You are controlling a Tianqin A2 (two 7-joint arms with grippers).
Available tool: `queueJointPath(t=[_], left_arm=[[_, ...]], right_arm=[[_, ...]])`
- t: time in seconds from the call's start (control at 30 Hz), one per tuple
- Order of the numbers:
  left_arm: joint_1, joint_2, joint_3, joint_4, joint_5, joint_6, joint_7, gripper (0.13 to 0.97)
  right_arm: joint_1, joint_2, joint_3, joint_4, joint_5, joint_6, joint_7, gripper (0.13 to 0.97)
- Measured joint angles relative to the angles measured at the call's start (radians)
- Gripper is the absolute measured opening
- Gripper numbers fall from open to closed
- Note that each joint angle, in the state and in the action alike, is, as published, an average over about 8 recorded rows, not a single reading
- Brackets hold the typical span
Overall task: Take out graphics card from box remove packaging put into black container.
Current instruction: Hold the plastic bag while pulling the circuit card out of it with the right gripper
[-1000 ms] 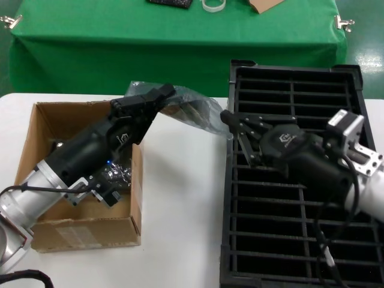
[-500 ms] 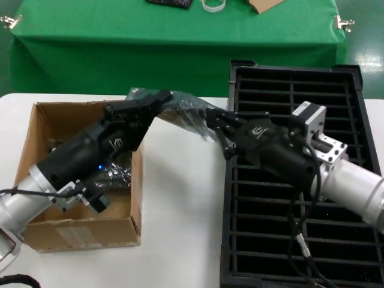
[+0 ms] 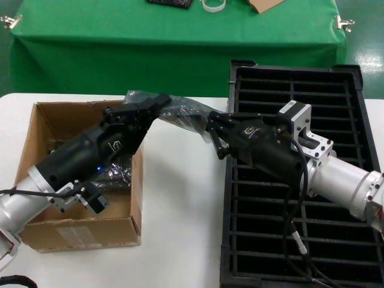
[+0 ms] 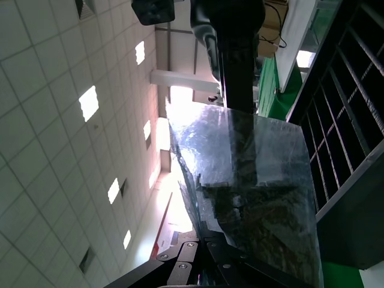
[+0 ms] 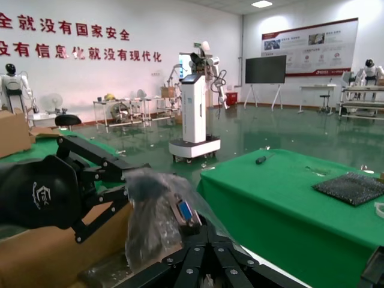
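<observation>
The bag's end is pinched by my right gripper beside the graphics card's blue port, so it should open, release the bag and grab the metal plate (image 5: 190, 216) around that port.
The packaging (image 3: 183, 113), a crinkly translucent bag, hangs stretched in the air between the box (image 3: 36, 156) and the black container (image 3: 336, 108). My left gripper (image 3: 153, 105) is shut on its left end; in the left wrist view the bag (image 4: 252, 180) fans out from the closed jaws of that left gripper (image 4: 210, 237). My right gripper (image 3: 212, 125) is shut on the opposite end. In the right wrist view the graphics card (image 5: 185, 211) shows its blue port inside the bag (image 5: 150, 210), right at the tips of the right gripper (image 5: 207, 231).
A dark shiny bagged bundle (image 3: 117, 175) lies in the box under my left arm. A green-draped table (image 3: 180, 54) stands behind, holding a white tape ring (image 3: 213, 5). White tabletop (image 3: 180, 210) lies between box and container.
My right gripper swung left from above the black container to the bag and shut on its end. My left gripper kept its hold and sank slightly.
</observation>
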State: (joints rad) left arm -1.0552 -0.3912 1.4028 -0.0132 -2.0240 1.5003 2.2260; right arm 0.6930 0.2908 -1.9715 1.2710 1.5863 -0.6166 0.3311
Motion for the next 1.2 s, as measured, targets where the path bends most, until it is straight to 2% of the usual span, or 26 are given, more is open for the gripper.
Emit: queueJointPath(t=[0.37,0.93,1.2], left_arm=[[-0.009,0.006,-0.001,0.0,0.002,-0.01,-0.009,0.139],[-0.007,0.007,0.009,-0.001,0.016,0.008,-0.037,0.139],[-0.002,0.007,0.014,-0.001,0.022,0.001,-0.05,0.139]], right_arm=[[0.017,0.009,-0.01,-0.027,0.003,-0.004,0.001,0.16],[0.019,0.015,-0.008,-0.048,0.035,-0.013,-0.035,0.329],[0.027,0.014,-0.009,-0.061,0.051,-0.027,-0.052,0.276]])
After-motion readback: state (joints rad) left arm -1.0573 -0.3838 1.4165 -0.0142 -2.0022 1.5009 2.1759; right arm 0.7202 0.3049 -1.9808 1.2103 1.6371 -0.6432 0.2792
